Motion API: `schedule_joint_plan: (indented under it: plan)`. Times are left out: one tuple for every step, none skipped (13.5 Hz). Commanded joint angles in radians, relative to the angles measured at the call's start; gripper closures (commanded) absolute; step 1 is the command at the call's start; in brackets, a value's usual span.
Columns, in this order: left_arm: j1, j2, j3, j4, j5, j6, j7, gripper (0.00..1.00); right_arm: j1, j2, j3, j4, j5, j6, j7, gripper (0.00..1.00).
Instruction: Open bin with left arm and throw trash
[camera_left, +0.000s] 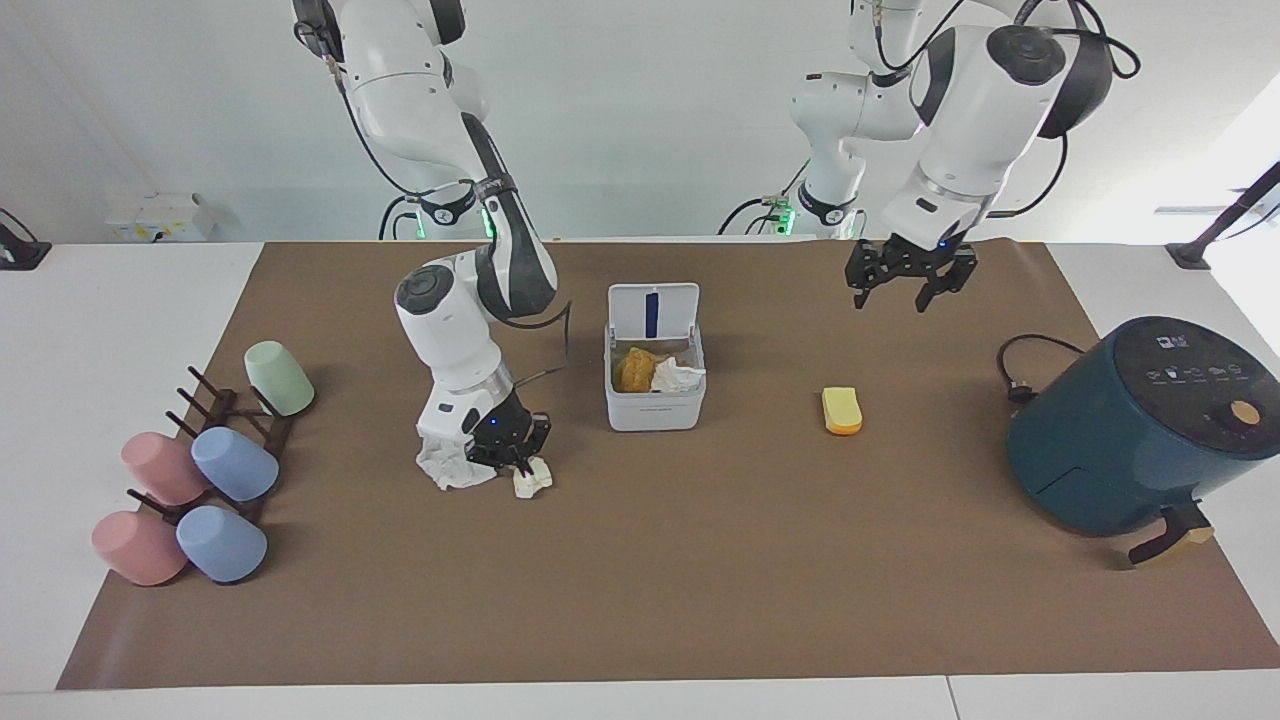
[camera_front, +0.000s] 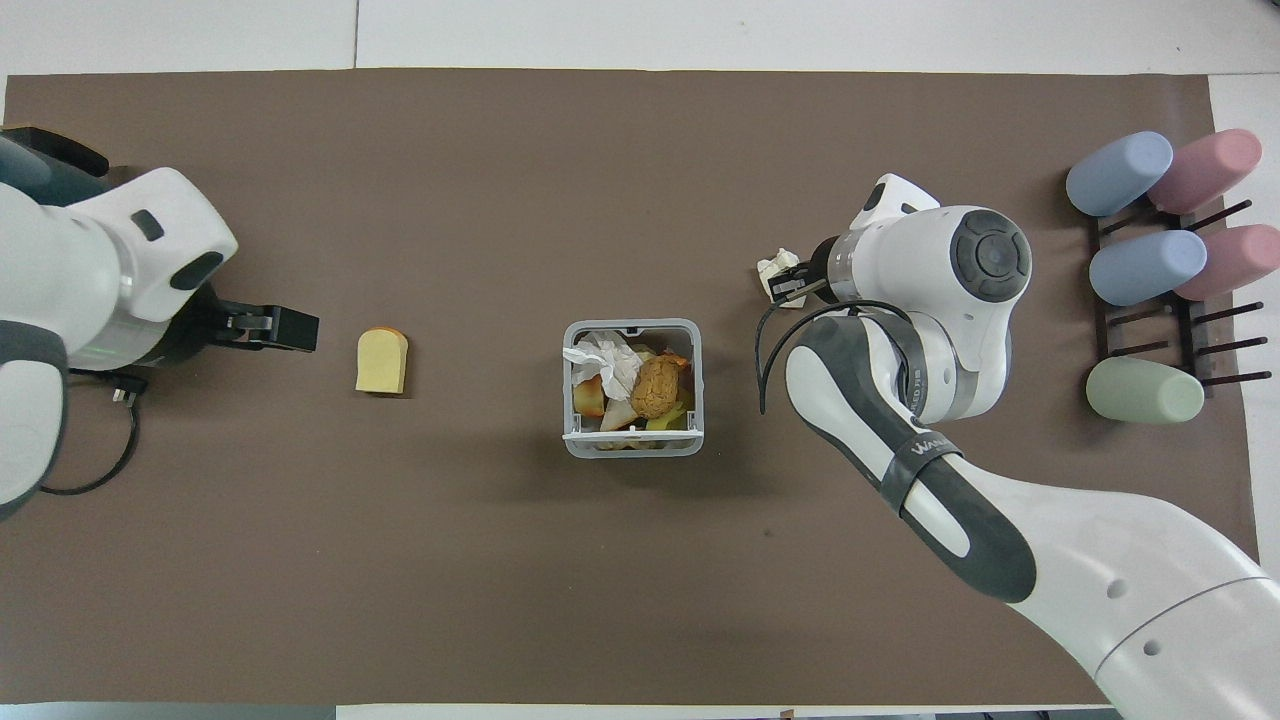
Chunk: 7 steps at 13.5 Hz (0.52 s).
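Next, my right gripper lets go of the cream paper wad on the brown scraps (camera_front: 648, 358) beside the white tissue in the bin.
The bin (camera_left: 655, 410) stands mid-mat with its white lid (camera_left: 653, 308) upright and open; it also shows in the overhead view (camera_front: 632, 326). It holds a white tissue and brown and orange scraps. My right gripper (camera_left: 512, 462) is down at the mat, shut on the cream paper wad (camera_left: 532, 480), which shows in the overhead view (camera_front: 773, 270). The wrinkly white tissue (camera_left: 450, 470) lies beside it, toward the right arm's end. My left gripper (camera_left: 910, 288) is open and empty, raised over the mat between the yellow-orange block (camera_left: 842, 410) and the air fryer.
A dark teal air fryer (camera_left: 1140, 430) with a black cable stands at the left arm's end. A dark rack with several pastel cups (camera_left: 235, 460) lies at the right arm's end. The brown mat (camera_left: 640, 600) covers the table.
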Motion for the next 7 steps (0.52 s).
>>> schedule_joint_plan:
  plan:
    - [0.084, -0.003, -0.011, 0.056, 0.003, -0.052, 0.065, 0.0, 0.012, -0.007, 0.008, 0.147, 0.085, -0.185, 0.109, 1.0]
    - [0.097, 0.003, -0.009, 0.085, 0.003, -0.073, 0.065, 0.0, 0.035, -0.02, 0.008, 0.191, 0.085, -0.248, 0.193, 1.0]
    - [0.106, 0.017, -0.009, 0.124, 0.004, -0.096, 0.065, 0.0, 0.067, -0.048, 0.007, 0.221, 0.082, -0.317, 0.285, 1.0]
    - [0.121, 0.051, -0.008, 0.176, 0.004, -0.118, 0.067, 0.0, 0.09, -0.077, 0.007, 0.239, 0.074, -0.378, 0.387, 1.0]
    - [0.133, 0.068, -0.009, 0.217, 0.006, -0.142, 0.068, 0.0, 0.105, -0.106, 0.007, 0.247, 0.073, -0.432, 0.48, 1.0]
    - [0.135, 0.08, -0.008, 0.236, 0.01, -0.161, 0.074, 0.0, 0.127, -0.129, 0.007, 0.249, 0.073, -0.472, 0.552, 1.0]
    - [0.137, 0.082, -0.008, 0.236, 0.007, -0.146, 0.073, 0.0, 0.157, -0.155, 0.007, 0.247, 0.068, -0.512, 0.644, 1.0]
